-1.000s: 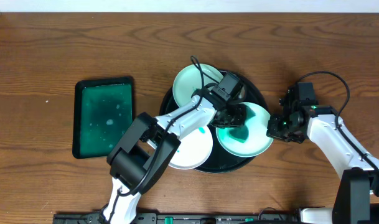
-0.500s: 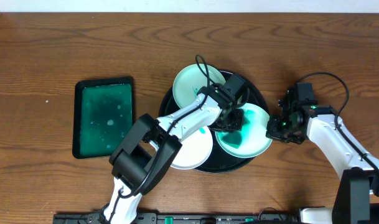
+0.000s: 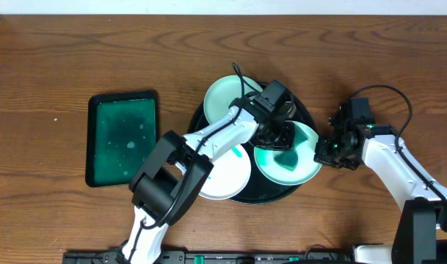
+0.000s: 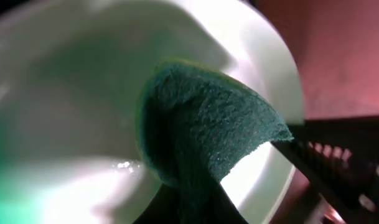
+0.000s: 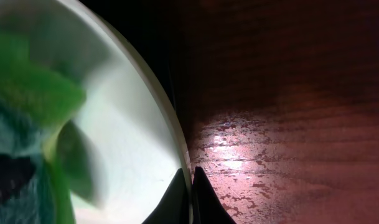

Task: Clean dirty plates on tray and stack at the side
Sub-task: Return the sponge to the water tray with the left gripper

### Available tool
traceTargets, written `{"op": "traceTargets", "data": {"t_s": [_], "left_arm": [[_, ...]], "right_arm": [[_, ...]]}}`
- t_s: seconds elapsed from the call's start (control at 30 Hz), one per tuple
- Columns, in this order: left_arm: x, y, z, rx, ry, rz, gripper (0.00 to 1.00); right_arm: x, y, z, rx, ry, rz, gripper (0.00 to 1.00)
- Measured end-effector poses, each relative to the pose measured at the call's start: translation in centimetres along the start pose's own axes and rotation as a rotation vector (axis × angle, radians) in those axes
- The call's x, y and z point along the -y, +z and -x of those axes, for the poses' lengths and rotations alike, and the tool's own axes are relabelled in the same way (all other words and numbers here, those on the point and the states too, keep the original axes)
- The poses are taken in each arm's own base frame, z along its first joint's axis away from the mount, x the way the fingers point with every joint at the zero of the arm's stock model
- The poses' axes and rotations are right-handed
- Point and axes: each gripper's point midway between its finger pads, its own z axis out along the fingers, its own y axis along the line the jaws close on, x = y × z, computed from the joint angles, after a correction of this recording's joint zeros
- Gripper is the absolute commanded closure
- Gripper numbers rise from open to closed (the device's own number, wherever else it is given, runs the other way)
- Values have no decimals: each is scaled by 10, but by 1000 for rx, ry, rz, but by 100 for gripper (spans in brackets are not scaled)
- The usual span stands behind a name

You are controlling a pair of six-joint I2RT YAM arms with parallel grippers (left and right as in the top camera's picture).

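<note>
Next, my left gripper lets go of the scrub pad in the middle of the small rectangular dark green tray (image 3: 121,145).
The black round tray (image 3: 305,111) holds three plates. A mint plate (image 3: 223,99) lies at the back left, a white plate (image 3: 227,180) at the front left, and a mint plate (image 3: 304,167) at the right. My left gripper (image 3: 276,137) is shut on a dark green scrub pad (image 4: 208,134) pressed onto the right mint plate (image 4: 83,112). My right gripper (image 3: 323,150) is shut on that plate's right rim (image 5: 170,118) and holds it tilted. The pad shows blurred in the right wrist view (image 5: 21,124).
A small rectangular dark green tray (image 3: 122,137) lies on the wooden table (image 3: 47,73) to the left of the black tray. My left arm reaches across the white plate and the middle of the black tray.
My left gripper has shifted the pad a little over the right mint plate, to the right and up. The right gripper has held still on the rim.
</note>
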Motion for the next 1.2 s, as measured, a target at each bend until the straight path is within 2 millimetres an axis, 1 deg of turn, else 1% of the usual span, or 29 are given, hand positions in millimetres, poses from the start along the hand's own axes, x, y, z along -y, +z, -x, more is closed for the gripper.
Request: {"op": "traceTargets", "data": {"t_s": [0.07, 0.1, 0.13, 0.2, 0.27, 0.33, 0.37, 0.4, 0.43, 0.47, 0.53, 0.6, 0.63, 0.67, 0.73, 0.77, 0.8, 0.83, 0.87, 0.9, 0.93, 1.0, 1.03, 1.07, 1.13, 1.2], "left_arm": [[-7, -7, -3, -24, -35, -1, 93], [-14, -14, -2, -26, -58, 9, 93], [-20, -26, 0, -16, -75, 21, 93], [-32, -56, 6, 30, -100, 61, 93], [-38, -99, 12, 112, -106, 113, 93], [-41, -150, 16, 224, -106, 172, 93], [-46, -188, 12, 297, -120, 224, 93], [-50, -209, 9, 340, -131, 253, 93], [-68, -251, 0, 415, -183, 335, 93], [-81, -270, -3, 455, -219, 377, 93], [-118, -306, -17, 500, -318, 477, 93], [-156, -335, -24, 539, -410, 555, 93], [-178, -347, -28, 554, -462, 597, 93], [-198, -355, -32, 562, -504, 627, 93], [-230, -358, -41, 553, -572, 662, 93], [-245, -356, -45, 542, -604, 676, 93], [-265, -350, -52, 516, -643, 690, 93], [-274, -346, -55, 500, -662, 693, 92], [-286, -339, -59, 477, -687, 696, 90], [-296, -334, -62, 456, -708, 697, 83], [-306, -326, -65, 427, -729, 698, 74], [-319, -314, -69, 381, -750, 701, 71], [-322, -311, -68, 370, -747, 702, 69], [-323, -309, -68, 361, -746, 702, 64], [-324, -307, -69, 350, -741, 703, 62], [-324, -307, -69, 353, -740, 702, 62]], "right_arm": [[0, 0, 0, 0, 0, 0, 99], [0, 0, 0, 0, 0, 0, 99], [0, 0, 0, 0, 0, 0, 99], [0, 0, 0, 0, 0, 0, 99], [0, 0, 0, 0, 0, 0, 99], [0, 0, 0, 0, -1, 0, 99], [0, 0, 0, 0, -5, 0, 99], [0, 0, 0, 0, -9, 0, 99], [0, 0, 0, 0, -13, 0, 99], [0, 0, 0, -1, -17, 1, 99], [0, 0, 0, 0, -24, 1, 99], [0, 0, 0, 2, -29, 1, 99], [0, 0, 1, 3, -31, 2, 99], [-1, 0, 2, 7, -33, 2, 99], [-1, 0, 3, 12, -37, 3, 99], [-1, 0, 3, 13, -38, 4, 99], [-1, 0, 3, 13, -40, 4, 99], [-1, 0, 3, 12, -41, 3, 99], [-1, 0, 3, 12, -41, 3, 99], [-1, 0, 3, 12, -42, 3, 99], [-1, 0, 3, 11, -42, 3, 99], [-1, -2, 2, 4, -47, 0, 99], [-1, -3, 2, 3, -49, 0, 99], [-1, -4, 3, 2, -53, -2, 99], [-2, -8, 3, 4, -58, -3, 99], [-2, -18, 3, 26, -76, -9, 99]]}}
